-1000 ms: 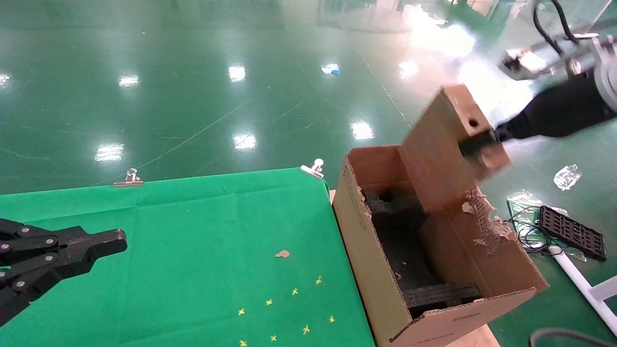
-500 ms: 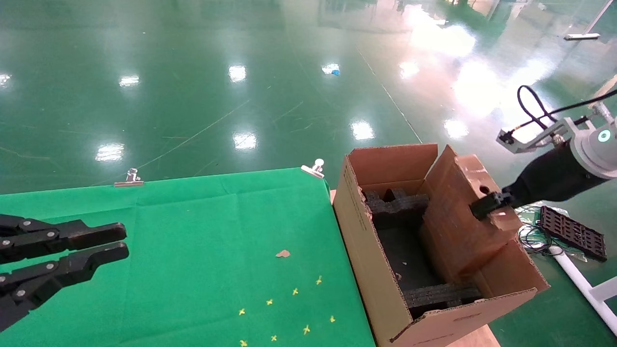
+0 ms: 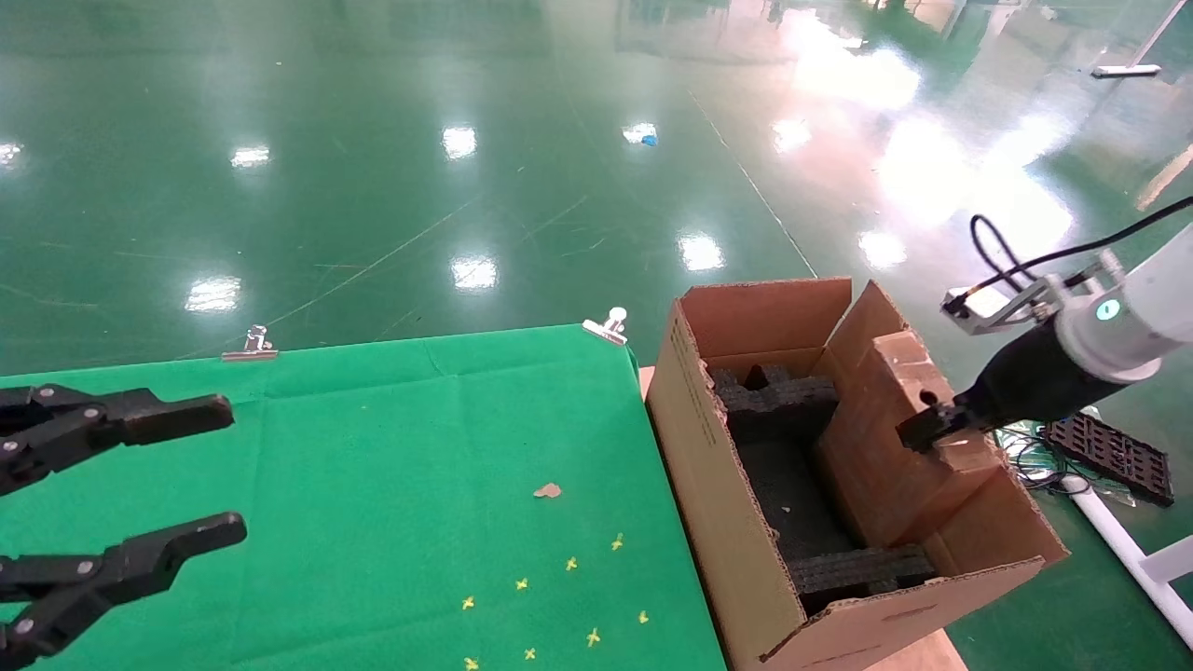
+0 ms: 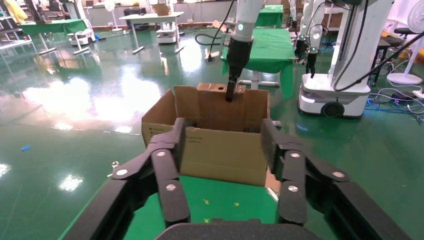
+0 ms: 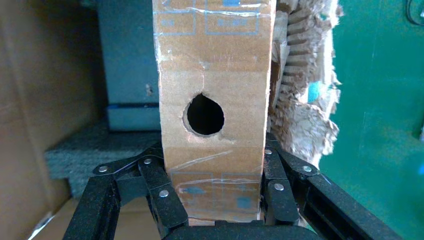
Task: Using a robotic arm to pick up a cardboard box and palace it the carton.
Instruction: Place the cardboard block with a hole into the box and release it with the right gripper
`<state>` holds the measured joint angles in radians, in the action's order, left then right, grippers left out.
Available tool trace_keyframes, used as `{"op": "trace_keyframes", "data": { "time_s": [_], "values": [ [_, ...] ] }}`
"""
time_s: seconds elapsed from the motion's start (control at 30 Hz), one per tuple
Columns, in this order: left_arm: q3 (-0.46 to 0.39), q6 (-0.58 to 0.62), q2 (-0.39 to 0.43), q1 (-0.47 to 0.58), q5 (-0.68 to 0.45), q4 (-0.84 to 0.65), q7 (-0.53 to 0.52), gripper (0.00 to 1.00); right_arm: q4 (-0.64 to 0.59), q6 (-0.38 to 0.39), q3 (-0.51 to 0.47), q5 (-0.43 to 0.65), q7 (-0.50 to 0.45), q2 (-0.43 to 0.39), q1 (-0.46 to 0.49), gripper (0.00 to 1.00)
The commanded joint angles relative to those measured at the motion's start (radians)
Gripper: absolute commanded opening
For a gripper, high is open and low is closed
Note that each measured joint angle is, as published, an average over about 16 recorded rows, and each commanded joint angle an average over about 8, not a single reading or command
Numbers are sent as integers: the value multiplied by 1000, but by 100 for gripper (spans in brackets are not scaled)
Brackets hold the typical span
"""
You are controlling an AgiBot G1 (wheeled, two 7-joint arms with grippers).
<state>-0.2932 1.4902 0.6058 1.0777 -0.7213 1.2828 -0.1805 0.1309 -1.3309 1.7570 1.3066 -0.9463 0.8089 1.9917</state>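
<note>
Next, my right gripper lets go of the cardboard box between the foam pieces, along the carton's side (image 3: 852, 492) nearest the white arm.
The cardboard box (image 3: 881, 447), small, brown and glossy with tape, stands tilted inside the carton (image 3: 736, 531) against its right wall. My right gripper (image 3: 927, 431) on the white robotic arm (image 3: 1132, 317) is shut on the box's top narrow face, just below the round hole. The right wrist view shows the box (image 5: 212, 60) pinched between both fingers of this gripper (image 5: 212, 150), with the carton's torn edge (image 5: 305, 110) beside it. My left gripper (image 3: 226, 469) hangs open over the green table, holding nothing. From the left wrist, this gripper (image 4: 222, 127) faces the carton (image 4: 220, 150).
Black foam pieces (image 3: 774, 396) line the carton's floor and ends. The green cloth table (image 3: 373, 438) carries a brown scrap (image 3: 546, 490) and yellow marks. Metal clips (image 3: 608, 324) hold its far edge. A black grid plate (image 3: 1104, 449) and cables lie on the floor to the right.
My right gripper has come down with the cardboard box from above the carton into it. My left gripper's fingers have spread from nearly shut to partly open.
</note>
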Motion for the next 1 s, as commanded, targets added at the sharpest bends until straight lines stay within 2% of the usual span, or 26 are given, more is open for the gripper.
{"op": "trace_keyframes", "data": {
  "time_s": [0.03, 0.57, 0.6, 0.83, 0.87, 1.0],
  "values": [
    [0, 0, 0, 0, 0, 0, 0, 100, -14, 18, -2, -5, 0, 12, -25, 0],
    [-1, 0, 0, 0, 1, 0, 1, 100, -81, 181, -30, -49, 18, 90, -231, 0],
    [-1, -1, 0, 0, 1, 0, 1, 100, -83, 189, -31, -50, 22, 91, -238, 2],
    [-2, -1, -1, 0, 1, 0, 1, 100, -94, 203, -33, -53, 52, 96, -244, 89],
    [-2, -1, -1, 0, 1, 0, 1, 100, -95, 201, -34, -53, 55, 97, -242, 99],
    [-2, -1, -1, 0, 1, 0, 1, 100, -103, 194, -33, -52, 60, 100, -234, 100]
  ]
}}
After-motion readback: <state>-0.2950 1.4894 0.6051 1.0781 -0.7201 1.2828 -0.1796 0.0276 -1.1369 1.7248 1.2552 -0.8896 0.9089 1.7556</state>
